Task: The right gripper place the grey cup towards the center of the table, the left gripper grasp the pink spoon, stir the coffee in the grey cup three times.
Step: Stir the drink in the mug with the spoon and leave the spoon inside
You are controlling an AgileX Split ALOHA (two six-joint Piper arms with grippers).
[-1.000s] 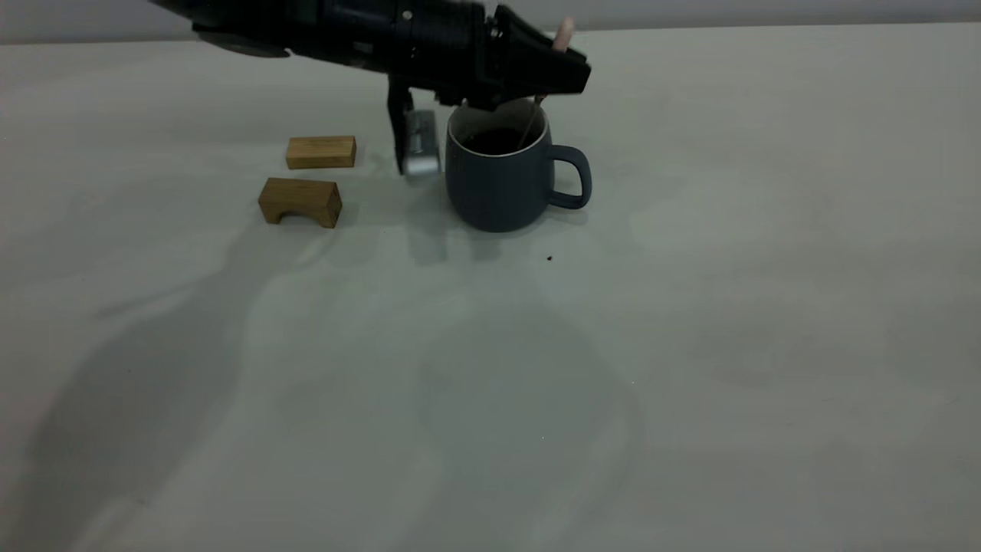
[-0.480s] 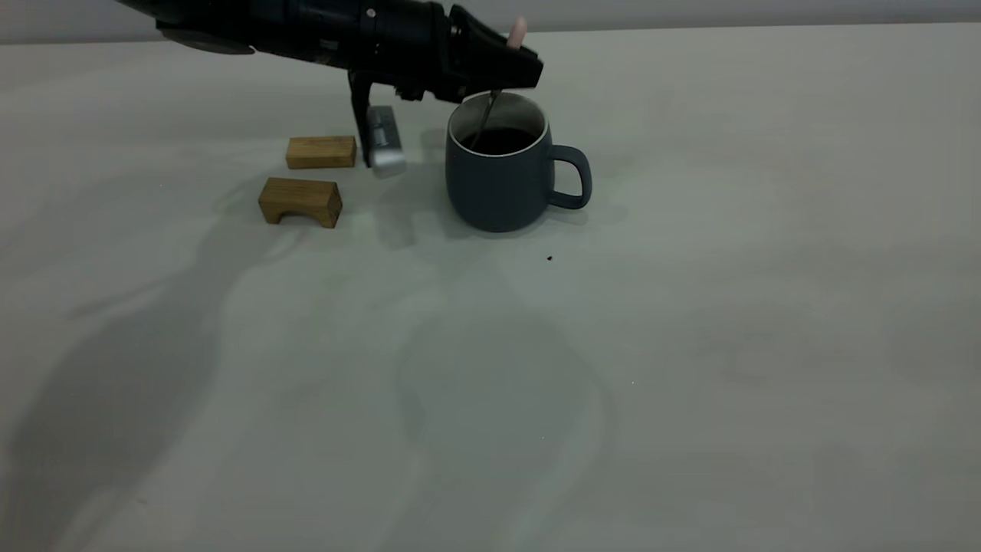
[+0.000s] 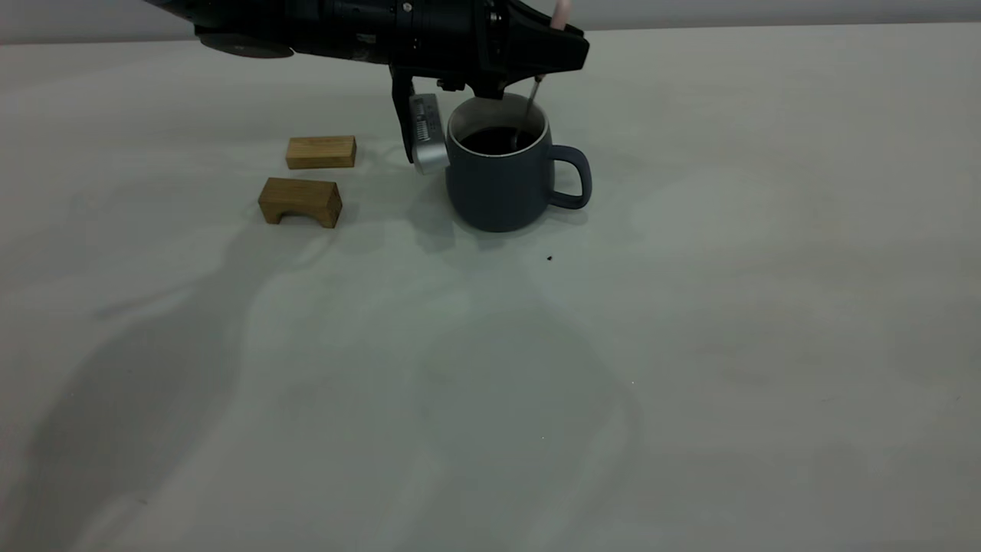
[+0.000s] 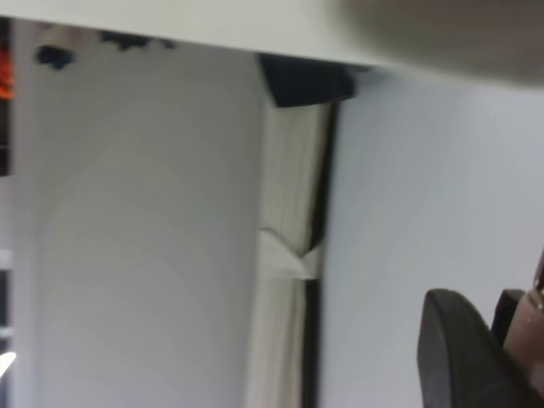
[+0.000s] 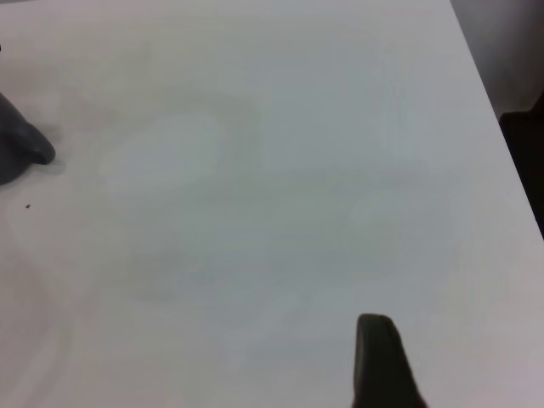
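Note:
Next, the left gripper releases the pink spoon against the grey cup's rim on the cup's handle side (image 3: 546, 119).
The grey cup (image 3: 498, 180) stands on the table (image 3: 690, 307) a little behind the middle, handle to the right, with dark coffee (image 3: 494, 140) inside. My left gripper (image 3: 553, 55) reaches in from the upper left and hovers just above the cup's far rim, shut on the pink spoon (image 3: 562, 12). The spoon's pink handle tip sticks up above the jaws; its metal neck slants down into the coffee. In the left wrist view a black finger (image 4: 455, 353) presses beside the spoon handle (image 4: 529, 336). Only one right finger (image 5: 378, 361) shows, over bare table, far from the cup handle (image 5: 24, 146).
Two brown wooden blocks lie left of the cup: a flat one (image 3: 321, 152) and an arched one (image 3: 300, 201). A tiny dark speck (image 3: 549, 258) sits just in front of the cup. The table's edge (image 5: 497, 119) runs along one side in the right wrist view.
The left gripper swung left across the cup, then back to the right and slightly up, carrying the spoon round in the coffee. The cup and blocks stayed put.

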